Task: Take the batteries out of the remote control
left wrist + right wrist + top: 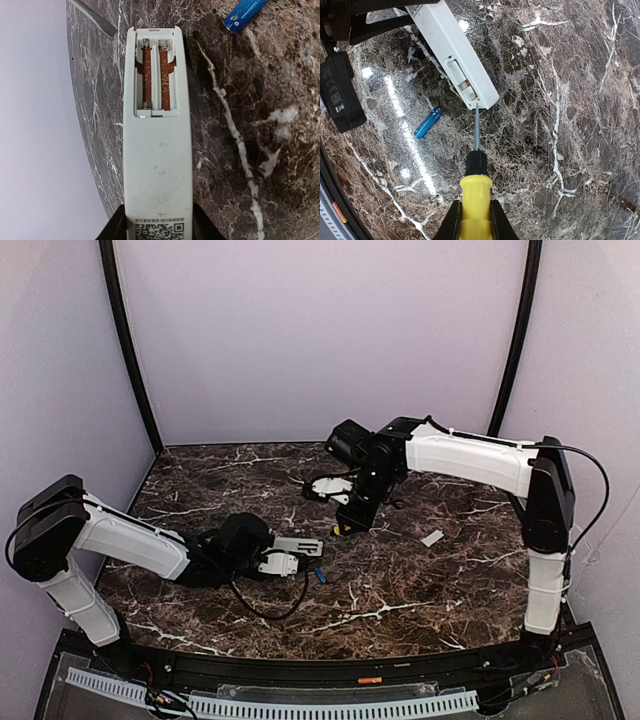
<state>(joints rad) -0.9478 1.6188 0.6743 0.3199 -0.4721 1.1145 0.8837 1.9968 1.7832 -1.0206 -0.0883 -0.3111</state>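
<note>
My left gripper is to let go of the white remote control, now held above the marble table, on the marble table (203, 552), beneath the black wrist that is behind that gripper.
The white remote control (157, 160) is held above the marble table, my left gripper (159, 225) shut on its code-mark end. Its battery bay (154, 75) is uncovered and shows two orange-brown channels with a spring; no battery lies inside. One blue battery (427, 122) lies loose on the table beside the remote (300, 546), also seen as the battery (320, 575) and the battery (245, 15). My right gripper (472, 220) is shut on a yellow-handled screwdriver (475, 195). Its thin shaft (476, 125) reaches the open end of the remote (455, 50).
A small flat white lid (432, 538) lies on the table to the right of the right gripper (352, 518). A black cable (270, 605) attached to the left gripper (275, 558) loops above the table. The lilac wall (30, 125) bounds the table edge.
</note>
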